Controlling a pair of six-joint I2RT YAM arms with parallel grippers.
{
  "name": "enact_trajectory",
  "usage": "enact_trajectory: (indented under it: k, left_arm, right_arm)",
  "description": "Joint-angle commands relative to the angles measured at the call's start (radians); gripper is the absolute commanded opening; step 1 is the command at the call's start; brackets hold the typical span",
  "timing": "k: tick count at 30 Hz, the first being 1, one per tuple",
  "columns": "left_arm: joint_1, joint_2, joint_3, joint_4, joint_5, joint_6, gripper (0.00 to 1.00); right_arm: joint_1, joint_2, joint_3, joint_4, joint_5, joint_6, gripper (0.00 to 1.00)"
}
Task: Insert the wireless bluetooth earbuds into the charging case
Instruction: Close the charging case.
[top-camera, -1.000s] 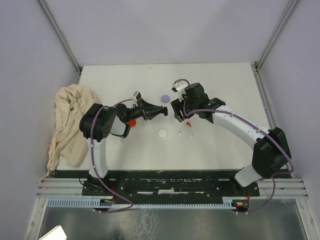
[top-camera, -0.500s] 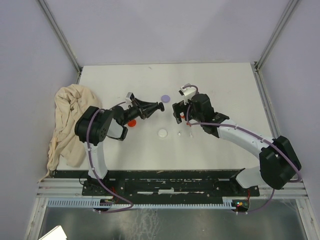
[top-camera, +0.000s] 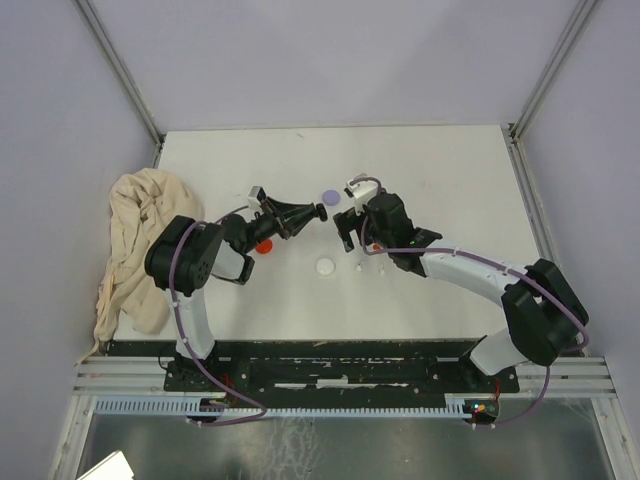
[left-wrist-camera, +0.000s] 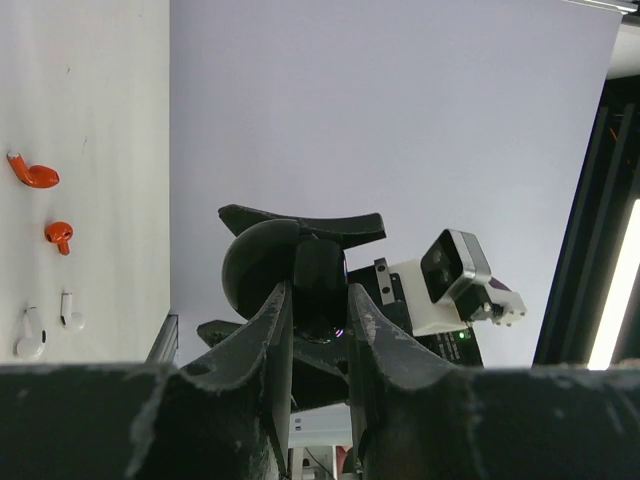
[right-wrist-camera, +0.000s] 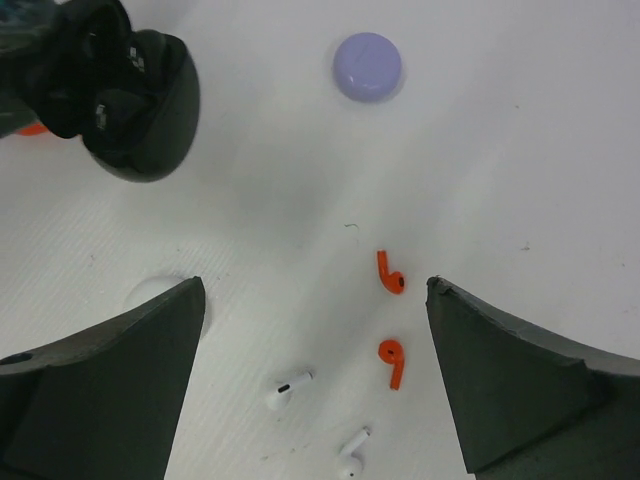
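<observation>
The robot's left gripper should release the black charging case on the table (top-camera: 298, 205) next to the lilac disc, toward the beige cloth.
My left gripper (top-camera: 318, 212) is shut on a round black charging case (top-camera: 321, 211) and holds it above the table. The case also shows in the left wrist view (left-wrist-camera: 262, 270) and the right wrist view (right-wrist-camera: 145, 105), where dark earbud shapes sit in it. My right gripper (top-camera: 349, 229) is open and empty, right of the case. Between its fingers (right-wrist-camera: 100, 385) lie two red earbuds (right-wrist-camera: 390, 272) (right-wrist-camera: 392, 362) and two white earbuds (right-wrist-camera: 288, 388) (right-wrist-camera: 352, 452) on the white table. The left wrist view shows the red pair (left-wrist-camera: 33, 172) and the white pair (left-wrist-camera: 30, 335). No lilac earbuds show.
A lilac disc (top-camera: 331, 198) lies beyond the grippers and also shows in the right wrist view (right-wrist-camera: 367, 67). A white disc (top-camera: 325, 267) lies nearer, a red disc (top-camera: 263, 244) under the left arm. A beige cloth (top-camera: 135, 250) is heaped at the table's left edge.
My left gripper has shifted slightly toward the far side with the black case. My right gripper has swung a little and now sits closer to the case, over the earbuds.
</observation>
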Motion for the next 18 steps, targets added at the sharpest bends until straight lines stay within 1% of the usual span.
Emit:
enact_trajectory:
  k: [1,5,7,14,18]
  left_arm:
    - [-0.008,-0.036,-0.012,0.198,-0.044,-0.032,0.03]
    - [-0.012,-0.032,-0.019,0.197,-0.062,-0.039,0.03]
    - [-0.014,-0.033,-0.019,0.198,-0.064,-0.040,0.03]
    - [-0.019,-0.037,-0.022,0.197,-0.062,-0.044,0.03]
    - [-0.027,-0.039,-0.030,0.198,-0.058,-0.045,0.03]
  right_arm:
    - [0.042,0.023,0.024,0.136,0.039,-0.034,0.99]
    - [0.063,0.051,-0.030,0.326,0.019,-0.048,0.99]
    - [0.068,0.077,-0.038,0.395,0.020,-0.051,0.99]
    - [0.071,0.144,-0.008,0.441,0.016,-0.051,0.99]
    - [0.071,0.168,-0.003,0.477,0.043,-0.065,1.00]
